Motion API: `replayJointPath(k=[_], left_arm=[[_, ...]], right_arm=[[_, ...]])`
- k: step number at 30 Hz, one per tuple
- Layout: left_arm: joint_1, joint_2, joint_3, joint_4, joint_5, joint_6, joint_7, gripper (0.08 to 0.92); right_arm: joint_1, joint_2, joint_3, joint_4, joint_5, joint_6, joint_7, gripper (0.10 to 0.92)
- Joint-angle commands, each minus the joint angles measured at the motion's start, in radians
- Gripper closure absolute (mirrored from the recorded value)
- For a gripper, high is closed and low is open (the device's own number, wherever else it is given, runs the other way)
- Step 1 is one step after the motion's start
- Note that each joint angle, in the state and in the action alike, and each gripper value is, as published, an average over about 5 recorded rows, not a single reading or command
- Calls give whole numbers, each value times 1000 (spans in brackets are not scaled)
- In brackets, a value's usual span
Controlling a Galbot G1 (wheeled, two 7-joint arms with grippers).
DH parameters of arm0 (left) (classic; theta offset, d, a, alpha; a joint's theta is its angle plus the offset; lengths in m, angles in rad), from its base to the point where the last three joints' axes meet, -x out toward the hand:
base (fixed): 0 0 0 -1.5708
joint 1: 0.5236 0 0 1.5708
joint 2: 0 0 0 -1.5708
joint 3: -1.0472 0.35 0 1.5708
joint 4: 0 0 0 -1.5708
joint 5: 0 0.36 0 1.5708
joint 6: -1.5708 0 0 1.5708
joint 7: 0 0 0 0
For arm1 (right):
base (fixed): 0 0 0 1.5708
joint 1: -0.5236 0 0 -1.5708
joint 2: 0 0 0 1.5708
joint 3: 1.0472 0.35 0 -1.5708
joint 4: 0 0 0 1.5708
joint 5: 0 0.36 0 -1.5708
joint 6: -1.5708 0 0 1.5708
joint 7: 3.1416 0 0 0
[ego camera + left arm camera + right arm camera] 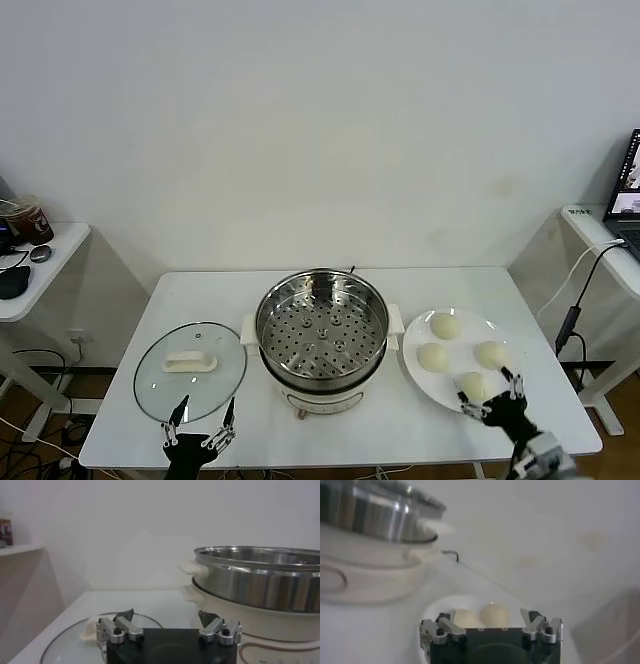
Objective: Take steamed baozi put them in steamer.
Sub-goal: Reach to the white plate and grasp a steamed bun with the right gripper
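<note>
Next, I move my right gripper to the back baozi on the white plate (445, 326), the one farthest from the front baozi, and close it around that baozi's sides.
The steamer (322, 338), a shiny steel pot with a bare perforated tray, stands mid-table; its wall shows in the left wrist view (260, 580) and the right wrist view (375, 515). Several cream-white baozi lie on a white plate (412, 376) to its right, among them one at the front (473, 385) and one at the back (445, 325). My right gripper (491, 393) hovers open just by the front baozi; in its wrist view (490, 614) two baozi (495, 614) show beyond the spread jaws. My left gripper (203, 418) (166, 615) stands open and empty at the table's front left.
A round glass lid (190, 372) (75, 640) with a white handle lies left of the steamer, just beyond my left gripper. A side table with a cup (30, 222) stands at far left. Another with a laptop (628, 190) and a hanging cable stands at far right.
</note>
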Motion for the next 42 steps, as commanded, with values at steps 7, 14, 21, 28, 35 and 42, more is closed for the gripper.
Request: replayJointPath(k=[7,14,21,28,35,42], left_arm=[[-14,-17,-11,13,87,-43,2,177],[-27,-24,-20,12,114,-44,-3,177],[-40,-23,-36,7,119,-39,-9,177],[-41,-20,-48,2,119,-39,-8,177],[-39,-19,-62,-1,117,-42,-6,177],[-40,-14,-75,-4,114,-43,-6,177]], right_arm=[[667,-389,-504,-310,-189,-30,-382,203],[1079,-313,-933,-512,-122,-3,-545,203],[1287,-213,-1161,-654,-78,8,-652,203],[1335,-129,-1258,-735,-77,-2,-637,203],[1331,-52,-1274,-796,-88,-8,-602,203],[1327,-8,-1274,-836,-98,-18,-581,203]])
